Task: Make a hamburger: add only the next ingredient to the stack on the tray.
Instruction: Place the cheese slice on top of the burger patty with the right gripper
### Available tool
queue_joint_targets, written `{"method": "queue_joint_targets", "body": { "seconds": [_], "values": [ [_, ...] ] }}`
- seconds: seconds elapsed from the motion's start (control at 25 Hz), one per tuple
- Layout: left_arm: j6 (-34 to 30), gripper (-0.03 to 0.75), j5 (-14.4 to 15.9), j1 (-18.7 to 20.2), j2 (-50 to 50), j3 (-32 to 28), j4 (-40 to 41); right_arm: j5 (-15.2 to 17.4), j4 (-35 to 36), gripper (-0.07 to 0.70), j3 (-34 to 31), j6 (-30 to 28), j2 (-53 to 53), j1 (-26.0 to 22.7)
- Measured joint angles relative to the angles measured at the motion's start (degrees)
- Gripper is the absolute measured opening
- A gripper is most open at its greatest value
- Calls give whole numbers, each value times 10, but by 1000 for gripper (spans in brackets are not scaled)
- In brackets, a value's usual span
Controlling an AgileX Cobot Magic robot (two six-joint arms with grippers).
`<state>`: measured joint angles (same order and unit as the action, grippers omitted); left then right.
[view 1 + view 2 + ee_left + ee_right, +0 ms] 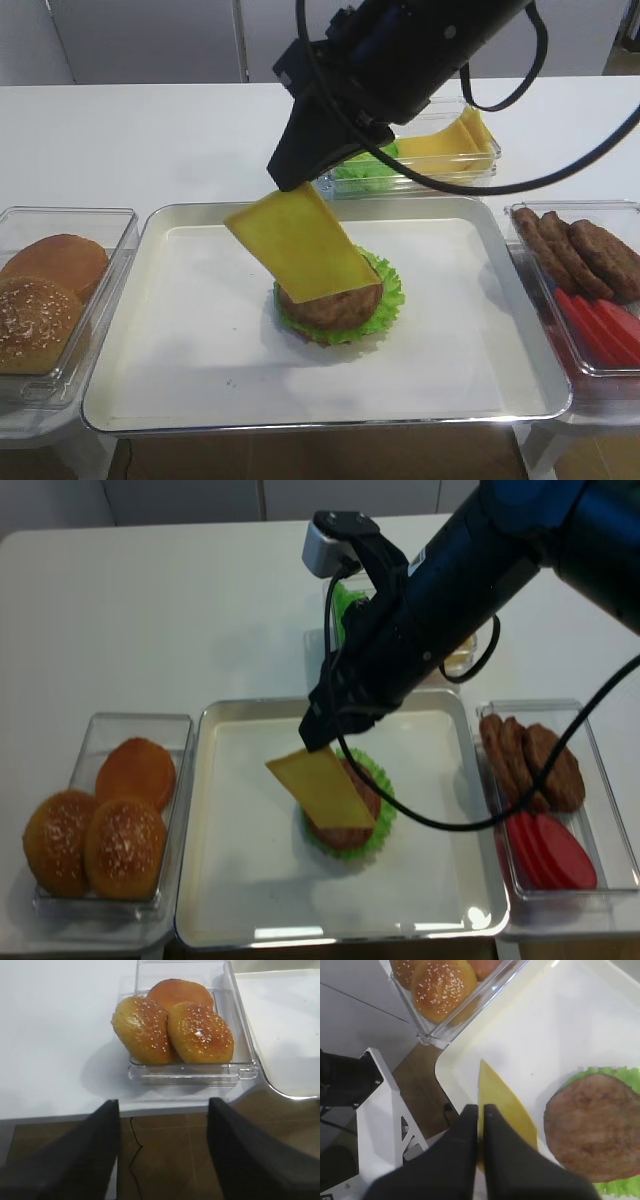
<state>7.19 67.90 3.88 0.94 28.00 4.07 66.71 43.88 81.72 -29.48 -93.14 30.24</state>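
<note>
Next, I let go of the yellow cheese slice, now hanging slanted above the stack, with my right gripper over the front edge of the brown patty (pixel 333 842) (pixel 556 1155).
My right gripper (pixel 290 186) is shut on the top edge of the yellow cheese slice (pixel 300 243), which hangs slanted. The slice's lower end hangs clear of the stack, a brown patty (pixel 335 306) over green lettuce (pixel 388 290), in the middle of the metal tray (pixel 150 395). In the right wrist view the black fingers (pixel 470 1125) pinch the cheese (pixel 502 1102) edge-on, with the patty (pixel 592 1127) to the right. My left gripper (pixel 163 1105) stands open and empty off the table's front edge, facing the bun tub (pixel 240 1067).
A clear tub of buns (pixel 60 290) stands left of the tray. A tub with more cheese slices and lettuce (pixel 455 150) stands behind it. On the right, a tub holds dark patties (pixel 590 250) and round red tomato slices (pixel 600 325).
</note>
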Motion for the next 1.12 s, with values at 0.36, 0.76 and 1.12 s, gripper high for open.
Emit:
{"method": "queue_joint_targets", "body": {
  "seconds": [0.36, 0.76, 1.12],
  "values": [
    [0, 411, 0, 0, 0, 0, 0, -1, -13, 25, 0, -2, -18, 0],
    [0, 411, 0, 0, 0, 0, 0, -8, -61, 25, 0, -4, -38, 0],
    [0, 411, 0, 0, 0, 0, 0, -34, -91, 25, 0, -5, -38, 0]
  ]
}}
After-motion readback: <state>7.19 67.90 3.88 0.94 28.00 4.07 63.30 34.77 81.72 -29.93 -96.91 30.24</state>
